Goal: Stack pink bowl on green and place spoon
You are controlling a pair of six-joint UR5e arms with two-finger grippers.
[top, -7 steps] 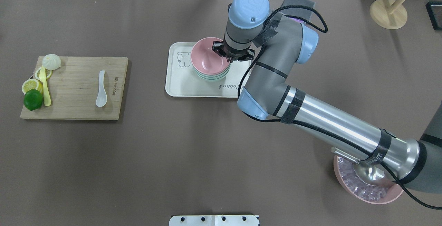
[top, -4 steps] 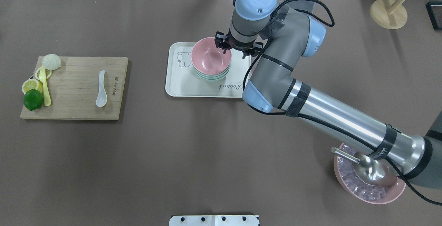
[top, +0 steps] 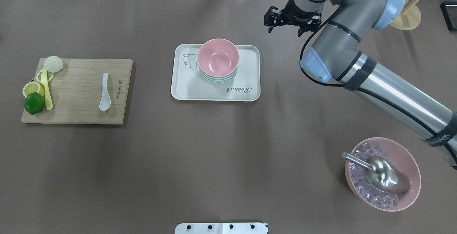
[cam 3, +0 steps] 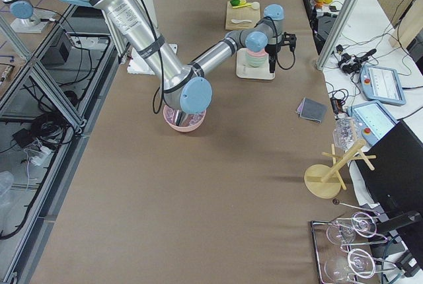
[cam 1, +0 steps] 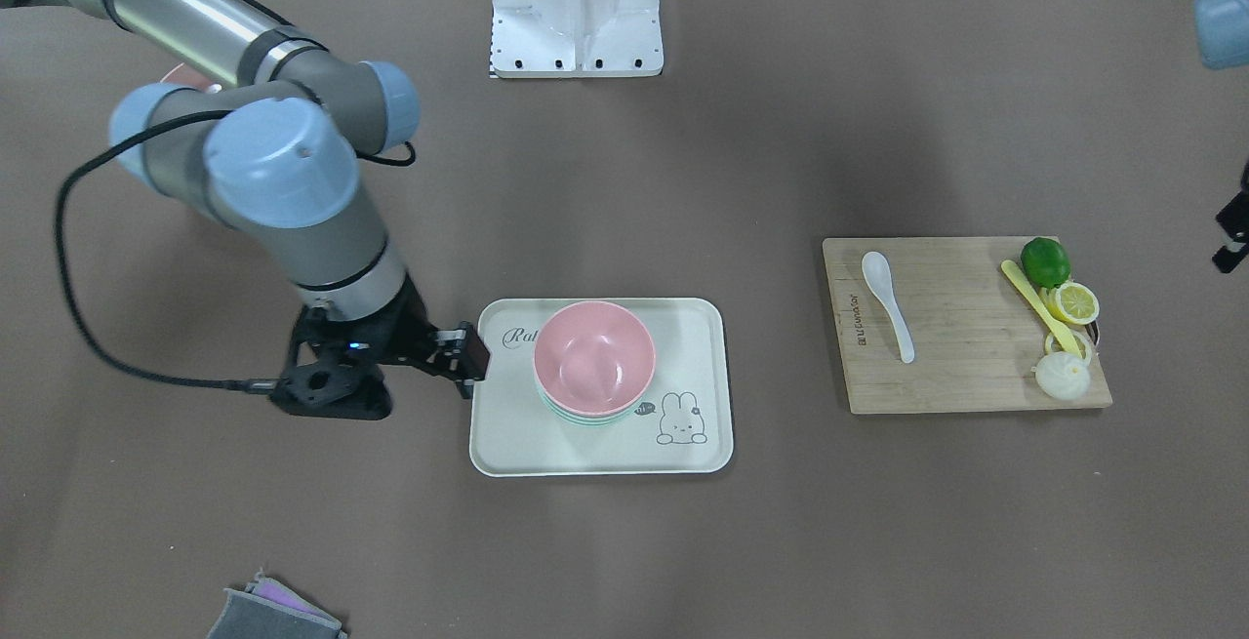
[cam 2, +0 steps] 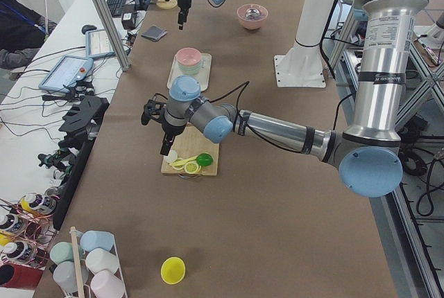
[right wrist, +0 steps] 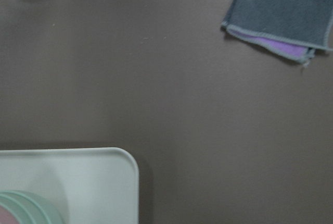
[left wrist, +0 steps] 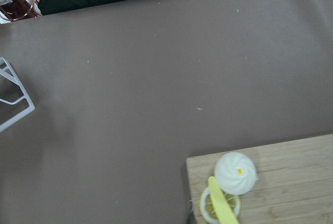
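Observation:
I need to next move my left gripper to the middle of the white spoon's handle (cam 1: 899, 328) on the wooden cutting board and close it there.
The pink bowl (top: 218, 57) sits nested on a stack of green bowls (top: 218, 80) on a cream tray (top: 185, 89); the stack also shows in the front view (cam 1: 593, 356). A white spoon (top: 104, 93) lies on the wooden cutting board (top: 76, 91) at the left. My right gripper (top: 284, 29) is open and empty, above the bare table beyond the tray's far right corner. My left gripper (cam 2: 156, 114) hovers over the table beside the board's far left corner. I cannot tell if it is open or shut.
The board also holds a lime (top: 34, 103), lemon slices (top: 31, 88), a yellow utensil (top: 45, 90) and a bun (top: 53, 63). A pink bowl of ice with a metal scoop (top: 383, 173) stands front right. A grey cloth (right wrist: 283, 10) and a wooden stand (top: 401, 12) are far right.
My right gripper has left the pink bowl's rim and moved up and to the far right, off the tray. The pink bowl stays on the green bowls.

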